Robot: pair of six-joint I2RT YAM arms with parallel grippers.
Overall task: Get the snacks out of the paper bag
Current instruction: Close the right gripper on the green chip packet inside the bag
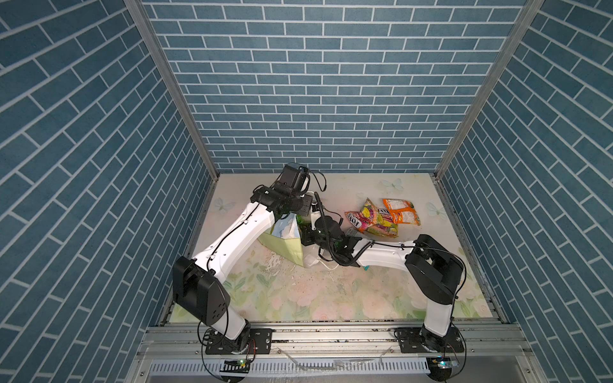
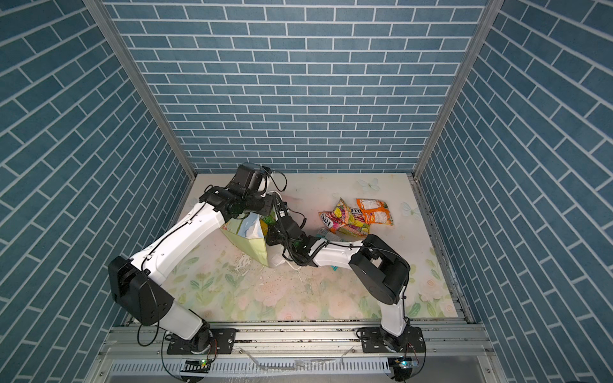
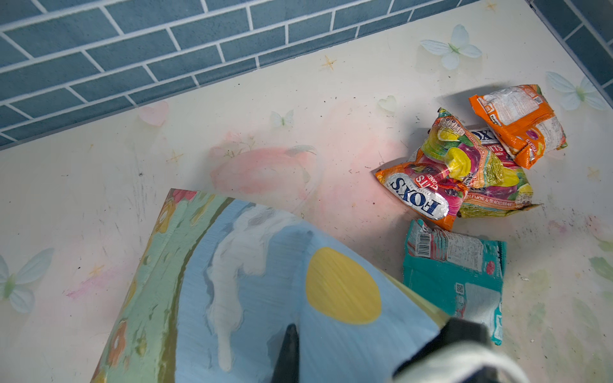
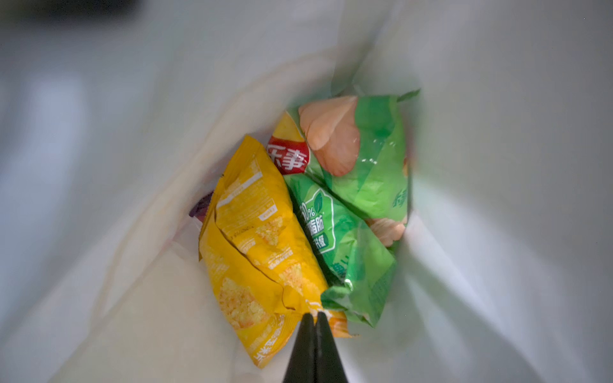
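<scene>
The green packet's corner overlaps the yellow snack packet's lower end, so my right gripper should open, grip the green packet's near part (image 4: 352,276) and pull it out first.
The paper bag (image 1: 285,240) (image 2: 249,233) stands left of the table's middle, printed with sky, cloud and a yellow sun (image 3: 341,285). My left gripper (image 3: 292,331) is shut on the bag's wall; only one dark finger shows outside it. My right gripper (image 4: 313,315) reaches down inside the white bag (image 4: 132,232) and is shut on nothing, above the packets (image 4: 258,238). A green packet (image 4: 358,199) lies beside the yellow one, and a purple scrap (image 4: 200,207) peeks out behind. On the table lie fruit-print FOX'S packets (image 1: 371,220) (image 3: 464,172), an orange one (image 1: 403,212) (image 3: 517,119) and a teal one (image 3: 454,268).
Blue brick walls (image 1: 331,99) close in the table on three sides. An aluminium rail (image 1: 331,335) with both arm bases runs along the front. The bag's white cord handle (image 1: 323,263) trails on the flowered tabletop (image 1: 315,291) under my right forearm.
</scene>
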